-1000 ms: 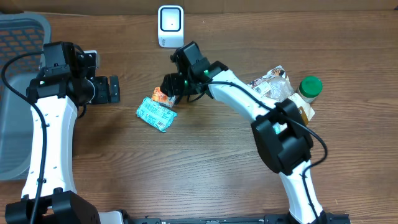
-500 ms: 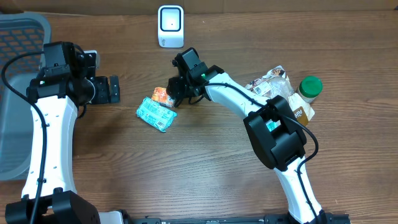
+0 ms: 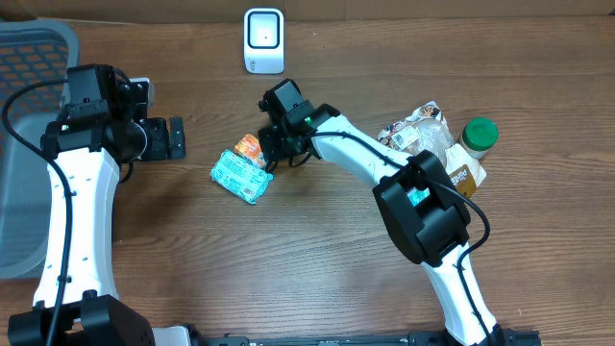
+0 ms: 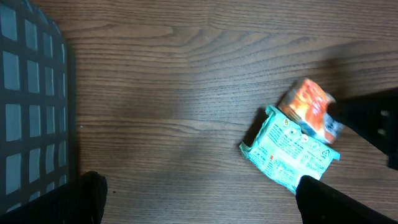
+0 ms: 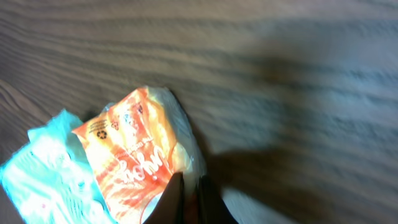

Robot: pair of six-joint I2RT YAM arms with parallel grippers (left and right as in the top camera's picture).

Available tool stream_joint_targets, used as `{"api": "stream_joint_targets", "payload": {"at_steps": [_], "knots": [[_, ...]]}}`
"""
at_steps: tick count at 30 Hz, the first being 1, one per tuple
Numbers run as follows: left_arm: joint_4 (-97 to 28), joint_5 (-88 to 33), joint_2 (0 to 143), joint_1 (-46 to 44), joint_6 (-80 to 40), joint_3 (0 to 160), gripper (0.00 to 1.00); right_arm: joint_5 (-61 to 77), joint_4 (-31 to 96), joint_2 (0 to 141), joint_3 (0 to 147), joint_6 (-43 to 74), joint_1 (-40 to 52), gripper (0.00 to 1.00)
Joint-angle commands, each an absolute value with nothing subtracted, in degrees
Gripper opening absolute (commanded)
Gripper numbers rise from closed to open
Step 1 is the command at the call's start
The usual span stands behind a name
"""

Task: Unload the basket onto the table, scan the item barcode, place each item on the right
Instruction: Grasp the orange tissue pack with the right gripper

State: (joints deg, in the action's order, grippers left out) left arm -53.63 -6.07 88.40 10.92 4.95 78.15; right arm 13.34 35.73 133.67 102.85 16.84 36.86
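Observation:
The orange packet rests against the teal packet, so my right gripper will pull the orange packet clear, then regrip its clear edge (image 5: 184, 132) before lifting it to be scanned.
A small orange snack packet (image 3: 248, 145) lies on the wooden table, overlapping a teal packet (image 3: 240, 177). My right gripper (image 3: 272, 147) is at the orange packet's right edge. In the right wrist view its fingers (image 5: 189, 193) are shut on the clear edge of the orange packet (image 5: 134, 155), with the teal packet (image 5: 43, 180) beside it. The white scanner (image 3: 263, 40) stands at the back centre. My left gripper (image 3: 176, 137) hovers open to the left, holding nothing. From its wrist, its wide-apart jaws (image 4: 199, 199) frame the orange packet (image 4: 308, 106) and the teal packet (image 4: 289, 149).
A grey mesh basket (image 3: 29, 58) sits at the far left edge and shows as (image 4: 31, 93) in the left wrist view. At the right lies a clear food bag (image 3: 418, 130) next to a green-lidded jar (image 3: 479, 135).
My right gripper has shifted slightly left and its jaws have closed on the edge of the orange packet. The left arm has stayed still.

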Motion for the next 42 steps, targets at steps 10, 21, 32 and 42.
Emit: {"api": "stream_joint_targets", "payload": {"at_steps": [10, 21, 32, 42], "knots": [[-53.56, -6.92, 88.40, 10.85, 6.42, 78.56, 1.00, 15.31, 62.63, 119.66, 106.26, 16.69, 28.80, 0.04], [-53.56, -6.92, 88.40, 10.85, 6.42, 78.56, 0.99, 15.51, 67.33, 119.70, 99.94, 22.87, 29.02, 0.04], [-53.56, -6.92, 88.40, 10.85, 6.42, 78.56, 1.00, 15.51, 61.80, 119.70, 94.24, 25.74, 29.56, 0.20], [-53.56, -6.92, 88.40, 10.85, 6.42, 78.56, 0.99, 15.46, 64.14, 119.68, 96.51, -3.75, 25.89, 0.34]]}}
